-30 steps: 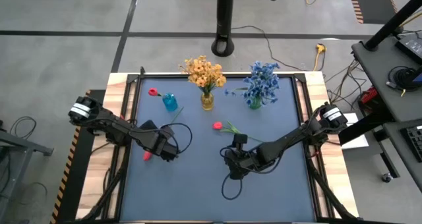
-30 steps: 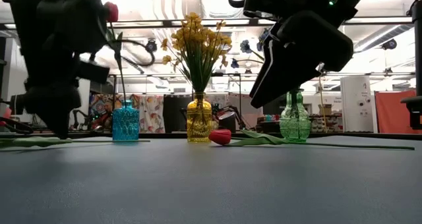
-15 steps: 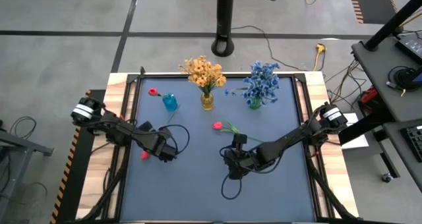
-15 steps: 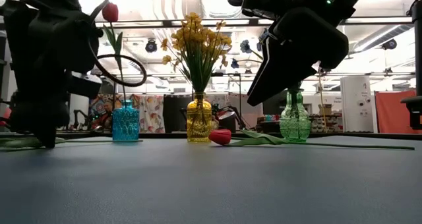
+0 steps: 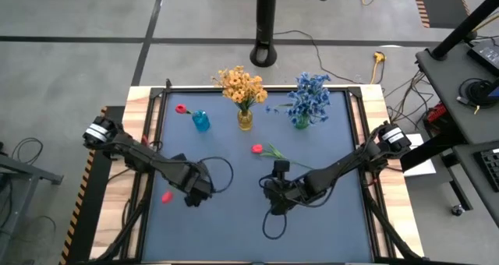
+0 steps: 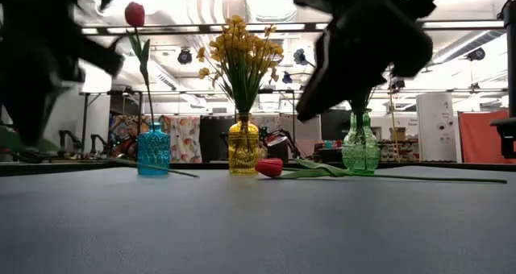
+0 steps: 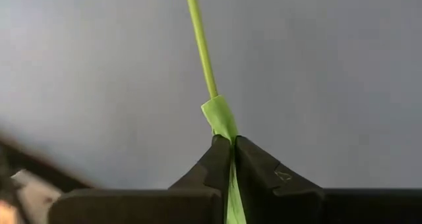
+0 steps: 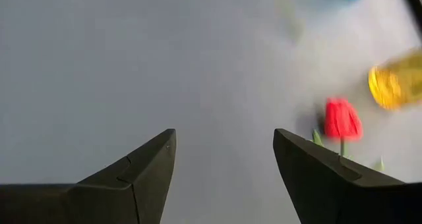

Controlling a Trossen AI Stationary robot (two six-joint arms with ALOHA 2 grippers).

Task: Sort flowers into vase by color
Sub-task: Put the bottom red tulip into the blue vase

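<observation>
My left gripper is to let go of the red flower between the fingers of my right gripper (image 5: 251,180), above the dark mat.
My left gripper (image 5: 195,195) stands at the table's near left and is shut on a red flower; its red bud (image 5: 166,196) shows just left of the gripper. My right gripper (image 5: 273,203) hangs open over the near middle, holding nothing. Another red flower (image 5: 257,149) lies flat on the mat, stem toward the right. Along the far edge stand a blue vase (image 5: 201,121) with one red flower (image 5: 181,108), a yellow vase (image 5: 245,119) with yellow flowers (image 5: 242,84), and a green vase (image 5: 302,121) with blue flowers (image 5: 309,93). My left gripper pinches the green leaf wrapped round the stem (image 7: 223,122) between its two fingertips (image 7: 254,161), coming from above. The thin stem (image 7: 201,46) runs on past the fingertips. In the low view it slants down to its free end (image 6: 192,175) at the mat.
The dark mat (image 5: 234,226) is bounded by a black frame (image 5: 152,140) on a wooden table top. The three vases stand in a row at the far side. Both arms reach in from the table's side edges toward the near middle.
My left gripper has shut on the red flower's leaf and stem and gone toward the table's near edge. The flower has been drawn along with it: its bud now lies nearer the near edge, and its stem end has come away from the blue vase.
</observation>
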